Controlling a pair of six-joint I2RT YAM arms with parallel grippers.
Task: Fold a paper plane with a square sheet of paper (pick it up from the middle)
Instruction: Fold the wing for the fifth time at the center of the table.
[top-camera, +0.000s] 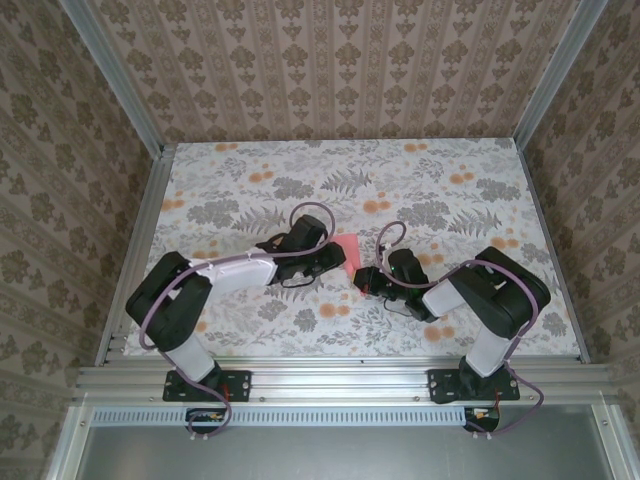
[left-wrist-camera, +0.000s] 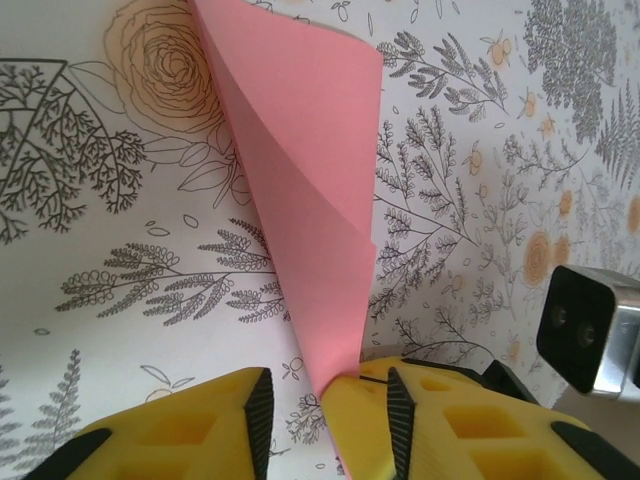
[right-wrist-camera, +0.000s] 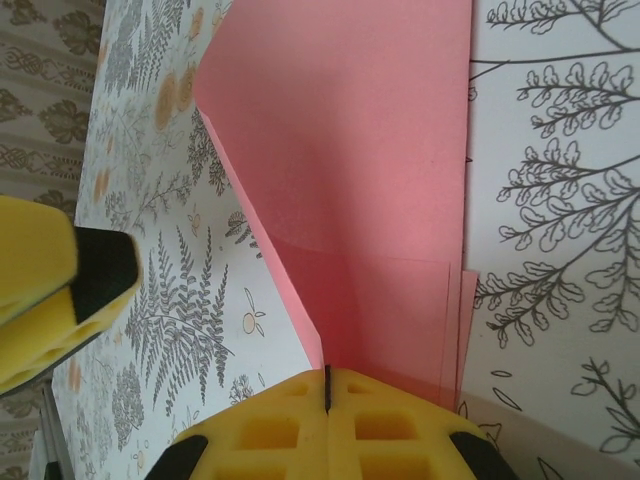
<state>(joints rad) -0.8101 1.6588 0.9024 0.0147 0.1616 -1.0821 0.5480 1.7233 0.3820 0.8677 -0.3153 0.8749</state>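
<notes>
The fingers of my right gripper crowd the paper's narrow tip at my left gripper's fingers, so next my left gripper moves up and pinches the folded layers farther (left-wrist-camera: 320, 255) along.
The salmon-pink sheet of paper (top-camera: 347, 250) is folded into a layered, tapering shape and held by my right gripper alone. My right gripper (right-wrist-camera: 327, 388) is shut on its lower edge, and the folded layers (right-wrist-camera: 350, 170) rise above the yellow fingers (right-wrist-camera: 400, 430). The narrow tip of the paper (left-wrist-camera: 305, 170) runs down into my right gripper. My left gripper's jaws stand apart, with the tip clear of both fingers, at my right gripper's yellow finger (left-wrist-camera: 360, 420), and bare table showing beside the left-hand finger. From above, my left gripper (top-camera: 335, 262) and right gripper (top-camera: 363, 278) meet mid-table.
The table (top-camera: 240, 190) carries a print of grey ferns and orange flowers. Patterned walls close it in at the back and both sides. The right wrist's camera block (left-wrist-camera: 590, 325) sits close to my left gripper. A yellow finger (right-wrist-camera: 50, 290) of the left gripper shows beside the paper.
</notes>
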